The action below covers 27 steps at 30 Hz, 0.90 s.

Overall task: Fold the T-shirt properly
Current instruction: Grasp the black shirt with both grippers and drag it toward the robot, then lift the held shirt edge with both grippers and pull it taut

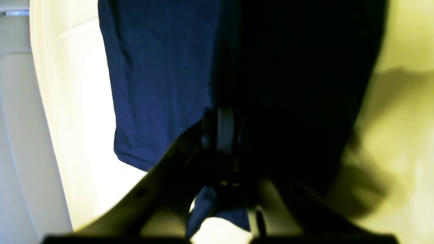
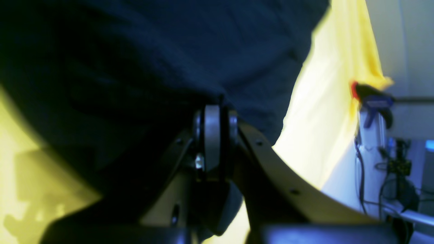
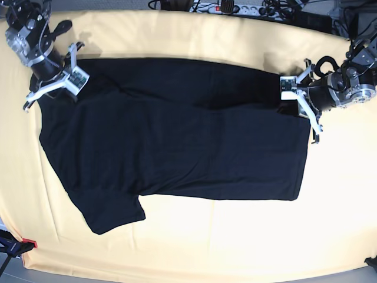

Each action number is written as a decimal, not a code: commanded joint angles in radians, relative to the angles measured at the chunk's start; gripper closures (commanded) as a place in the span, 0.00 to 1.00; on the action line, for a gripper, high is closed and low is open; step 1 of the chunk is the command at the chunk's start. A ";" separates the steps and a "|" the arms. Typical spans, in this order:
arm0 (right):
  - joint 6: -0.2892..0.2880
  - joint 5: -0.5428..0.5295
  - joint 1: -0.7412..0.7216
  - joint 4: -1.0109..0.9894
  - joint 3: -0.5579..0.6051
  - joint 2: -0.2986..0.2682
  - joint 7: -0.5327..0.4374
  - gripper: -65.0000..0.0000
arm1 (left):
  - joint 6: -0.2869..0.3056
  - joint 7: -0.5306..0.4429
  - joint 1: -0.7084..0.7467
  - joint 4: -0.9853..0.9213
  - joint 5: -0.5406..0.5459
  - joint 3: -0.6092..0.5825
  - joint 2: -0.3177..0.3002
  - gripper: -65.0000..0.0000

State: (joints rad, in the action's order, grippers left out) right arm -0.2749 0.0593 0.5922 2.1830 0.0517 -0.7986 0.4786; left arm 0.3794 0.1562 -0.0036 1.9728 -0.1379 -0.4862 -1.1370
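Note:
I will open my left gripper and take the T-shirt's near edge [image 3: 273, 73], because it is pinching a fold inward of the T-shirt's edge, with a piece of cloth beyond it.
The black T-shirt [image 3: 177, 135] lies plain side up on the pale yellow tablecloth [image 3: 224, 236], hem to the right, one sleeve [image 3: 112, 215] at the front left. My left gripper [image 3: 293, 94] is shut on the shirt's far right corner. In the left wrist view its fingers [image 1: 225, 130] pinch the dark cloth [image 1: 162, 74], which hangs from them. My right gripper [image 3: 73, 73] is shut on the shirt's far left corner. In the right wrist view its fingers [image 2: 212, 135] clamp the dark cloth [image 2: 203, 51]. The print does not show.
A power strip and cables [image 3: 230, 7] lie along the table's far edge. A red-tipped clamp [image 3: 23, 244] holds the tablecloth at the front left corner; the same clamp [image 2: 369, 96] shows in the right wrist view. Bare tablecloth lies in front of the shirt.

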 commanded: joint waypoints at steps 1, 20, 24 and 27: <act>-0.007 -0.016 -0.023 0.000 -0.006 -0.016 -0.025 1.00 | -0.039 -0.010 -0.022 -0.013 -0.010 0.010 -0.004 1.00; -0.096 -0.209 -0.168 -0.060 -0.006 -0.011 0.183 0.26 | 0.216 0.177 -0.054 -0.084 0.193 0.010 0.089 0.29; -0.205 -0.333 -0.162 -0.040 -0.006 -0.014 0.311 0.26 | 0.319 0.184 -0.054 -0.043 0.291 0.010 0.030 0.29; -0.275 -0.381 -0.124 -0.038 -0.006 -0.014 0.330 0.26 | 0.319 0.183 -0.024 -0.027 0.307 0.009 -0.004 0.29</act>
State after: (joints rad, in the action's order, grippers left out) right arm -0.5583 -0.3191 0.4698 2.1292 0.0559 -0.7952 0.8165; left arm 0.6968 0.3481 -0.0219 1.9362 0.1585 -0.4870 -1.1187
